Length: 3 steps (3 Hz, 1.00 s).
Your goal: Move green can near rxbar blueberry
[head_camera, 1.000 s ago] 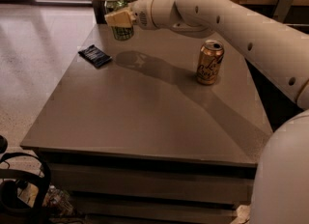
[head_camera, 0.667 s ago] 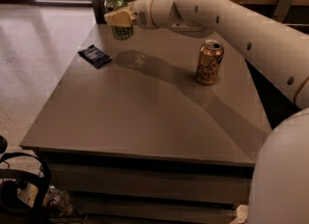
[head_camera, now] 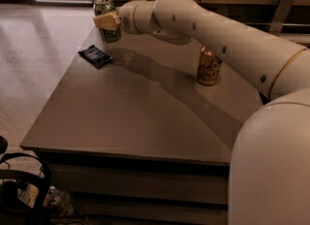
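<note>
I need to use my gripper to set the green can down upright on the grey table (head_camera: 113, 50) beside the rxbar blueberry's far edge. The can is now at the table's far corner.
The green can (head_camera: 104, 6), green and white with a silver top, is upright at the table's far left corner. My gripper (head_camera: 109, 23) is shut on its middle, with a tan finger (head_camera: 106, 21) across its front. I cannot tell whether the can rests on the table or hangs just above it. The rxbar blueberry (head_camera: 95, 56), a flat dark navy wrapper, lies on the table a little in front of the can and slightly to its left. My arm reaches in from the right across the table's back.
A gold can with script lettering (head_camera: 209, 67) stands at the right of the grey table (head_camera: 131, 122), under my arm. The table's left edge drops to a tiled floor. A wooden wall runs behind. Black cables lie on the floor at the front left.
My gripper has moved the green can a little to the left, towards the table's left edge. The rxbar and the gold can have not moved.
</note>
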Each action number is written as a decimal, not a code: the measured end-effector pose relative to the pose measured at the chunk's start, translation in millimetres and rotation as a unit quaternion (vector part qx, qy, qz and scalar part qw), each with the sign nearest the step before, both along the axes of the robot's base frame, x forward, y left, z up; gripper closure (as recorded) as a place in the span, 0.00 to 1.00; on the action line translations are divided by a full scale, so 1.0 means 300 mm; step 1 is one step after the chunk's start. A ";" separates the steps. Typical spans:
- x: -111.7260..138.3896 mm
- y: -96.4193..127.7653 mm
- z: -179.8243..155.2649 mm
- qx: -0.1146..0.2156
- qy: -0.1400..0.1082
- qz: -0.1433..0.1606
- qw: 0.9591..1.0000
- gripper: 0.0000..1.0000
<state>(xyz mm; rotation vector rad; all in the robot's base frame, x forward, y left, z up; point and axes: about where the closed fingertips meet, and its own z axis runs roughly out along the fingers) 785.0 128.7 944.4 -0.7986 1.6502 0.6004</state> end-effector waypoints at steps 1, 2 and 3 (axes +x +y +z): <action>0.024 0.022 -0.028 -0.002 0.000 -0.020 1.000 1.00; 0.070 0.030 -0.069 -0.004 0.005 -0.042 0.999 1.00; 0.109 0.032 -0.110 -0.004 0.009 -0.059 0.998 1.00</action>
